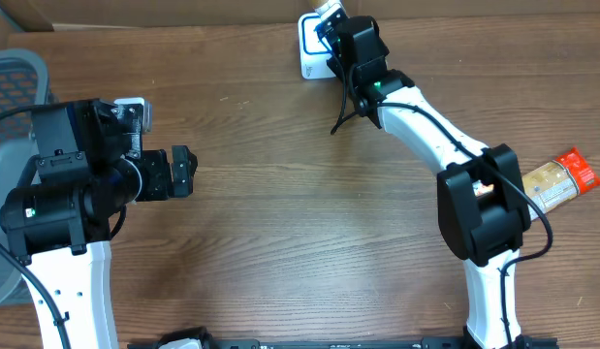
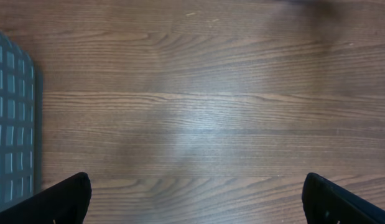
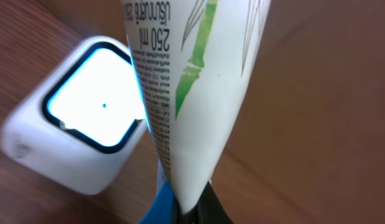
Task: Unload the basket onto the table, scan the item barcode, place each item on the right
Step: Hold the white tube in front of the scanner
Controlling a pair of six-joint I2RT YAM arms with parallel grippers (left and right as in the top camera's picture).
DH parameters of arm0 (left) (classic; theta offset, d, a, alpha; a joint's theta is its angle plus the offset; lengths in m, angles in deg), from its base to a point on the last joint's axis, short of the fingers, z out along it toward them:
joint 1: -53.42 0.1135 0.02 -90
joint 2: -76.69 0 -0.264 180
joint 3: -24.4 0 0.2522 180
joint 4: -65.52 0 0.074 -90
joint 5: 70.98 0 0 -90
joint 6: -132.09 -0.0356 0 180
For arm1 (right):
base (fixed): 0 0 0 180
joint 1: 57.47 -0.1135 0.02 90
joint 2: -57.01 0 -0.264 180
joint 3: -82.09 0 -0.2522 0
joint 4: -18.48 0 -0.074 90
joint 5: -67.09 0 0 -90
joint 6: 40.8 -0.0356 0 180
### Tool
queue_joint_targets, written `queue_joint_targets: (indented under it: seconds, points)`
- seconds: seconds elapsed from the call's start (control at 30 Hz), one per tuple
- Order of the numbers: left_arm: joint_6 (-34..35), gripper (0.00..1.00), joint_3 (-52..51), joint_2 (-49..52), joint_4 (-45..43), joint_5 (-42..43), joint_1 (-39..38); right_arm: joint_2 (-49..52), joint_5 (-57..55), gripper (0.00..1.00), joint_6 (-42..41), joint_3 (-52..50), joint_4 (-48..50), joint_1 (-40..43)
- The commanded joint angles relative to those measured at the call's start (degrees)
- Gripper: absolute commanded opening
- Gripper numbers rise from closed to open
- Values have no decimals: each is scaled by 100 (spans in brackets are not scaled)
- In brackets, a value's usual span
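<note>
The robot's right gripper needs to set the white tube free on the wood (image 1: 449,190) next to the orange and tan snack packet. The tube now hangs just beside the white scanner.
The item is a white tube (image 3: 198,93) with a green bamboo drawing and small print. My right gripper (image 3: 192,214) is shut on its narrow crimped end. In the right wrist view the tube hangs just beside the white scanner (image 3: 86,124), whose blue-rimmed window glows bright. Overhead, the right gripper (image 1: 334,39) is at the back of the table over the scanner (image 1: 309,53), with the tube's end (image 1: 329,11) showing past it. No barcode shows in any view. My left gripper (image 1: 183,172) is at the left, open over bare wood, its jaws (image 2: 198,198) wide apart.
An orange and tan snack packet (image 1: 561,179) lies at the right edge behind the right arm. A grey mesh-sided basket (image 1: 18,78) stands on the table at its left side and also shows in the left wrist view (image 2: 12,118).
</note>
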Motion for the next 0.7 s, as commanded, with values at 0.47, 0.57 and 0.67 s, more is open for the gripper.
queue_joint_targets:
  seconds: [0.47,0.57,0.67]
  points:
    - [-63,100,94,20,-24,63,20,787,-1620,4,2734,188,1659,-367]
    - [-63,100,94,20,-24,63,20,785,-1746,3,2736,188,1659,-376]
    - [-63,100,94,20,-24,63,20,776,-1788,4,2741,188,1659,-380]
